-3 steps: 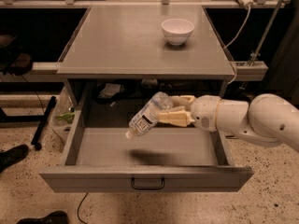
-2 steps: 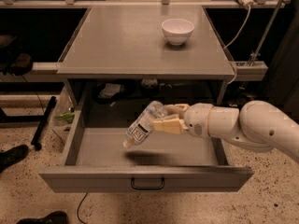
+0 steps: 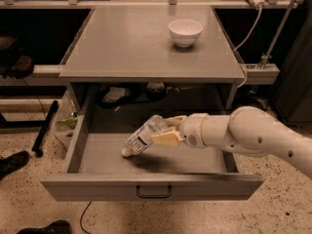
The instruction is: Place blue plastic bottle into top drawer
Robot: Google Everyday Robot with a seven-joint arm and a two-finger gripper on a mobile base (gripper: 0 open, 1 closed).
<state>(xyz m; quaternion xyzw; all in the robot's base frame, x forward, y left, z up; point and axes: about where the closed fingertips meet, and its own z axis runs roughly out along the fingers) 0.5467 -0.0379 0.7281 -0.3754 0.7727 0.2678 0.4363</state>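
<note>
Next, I let go of the blue plastic bottle with my gripper on the middle of the drawer's bottom (image 3: 145,142), straight behind the dark bar handle. The bottle is now tilted inside the drawer.
The top drawer (image 3: 146,189) is pulled open, with its dark bar handle (image 3: 153,193) at the front centre. My gripper (image 3: 165,130) reaches in from the right and is shut on the clear plastic bottle (image 3: 143,136). The bottle is tilted, cap end down to the left, and its cap (image 3: 126,153) touches or nearly touches the drawer floor. The white arm (image 3: 253,133) crosses the drawer's right side.
A white bowl (image 3: 185,31) stands on the grey table top (image 3: 126,43) at the back right. Cables hang at the right rear (image 3: 253,18). Dark clutter lies behind the drawer under the table (image 3: 117,95). A shoe (image 3: 12,162) is on the floor at left.
My gripper has moved the bottle down and to the left inside the drawer. The bottle's cap end has dropped from mid-air to the drawer floor.
</note>
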